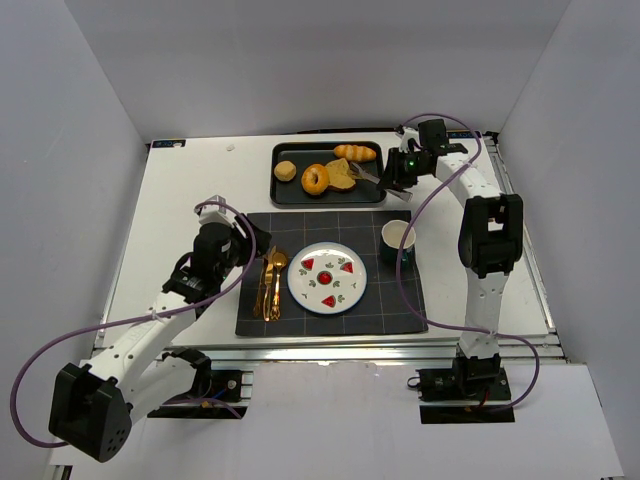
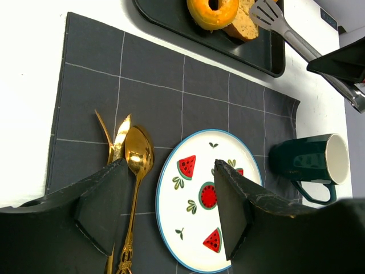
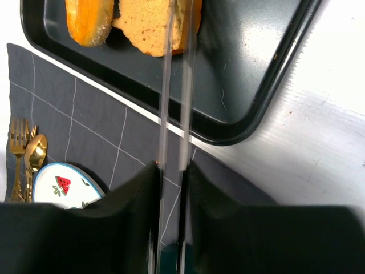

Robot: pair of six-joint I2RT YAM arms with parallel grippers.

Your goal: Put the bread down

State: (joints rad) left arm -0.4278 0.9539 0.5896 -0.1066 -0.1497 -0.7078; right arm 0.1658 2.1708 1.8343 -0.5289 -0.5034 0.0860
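Next, my right gripper releases the brown bread slice on the middle of the watermelon plate (image 1: 322,282), next to the gold cutlery.
A black tray (image 1: 300,192) at the back holds a brown bread slice (image 1: 342,175), a glazed ring (image 1: 315,179), a small roll (image 1: 286,170) and a long roll (image 1: 355,152). My right gripper (image 1: 400,170) is shut on metal tongs (image 1: 368,176), whose tips lie at the slice's right edge. In the right wrist view my gripper (image 3: 173,165) clamps the two tong arms (image 3: 165,85), which run over the slice (image 3: 145,25); I cannot tell whether they pinch it. My left gripper (image 1: 255,245) is open and empty above the placemat's back left corner.
A dark placemat (image 1: 300,225) carries the plate (image 1: 327,277), gold cutlery (image 1: 270,285) on its left and a green mug (image 1: 397,240) on its right. The mug (image 2: 311,160) also shows in the left wrist view. White walls enclose the table.
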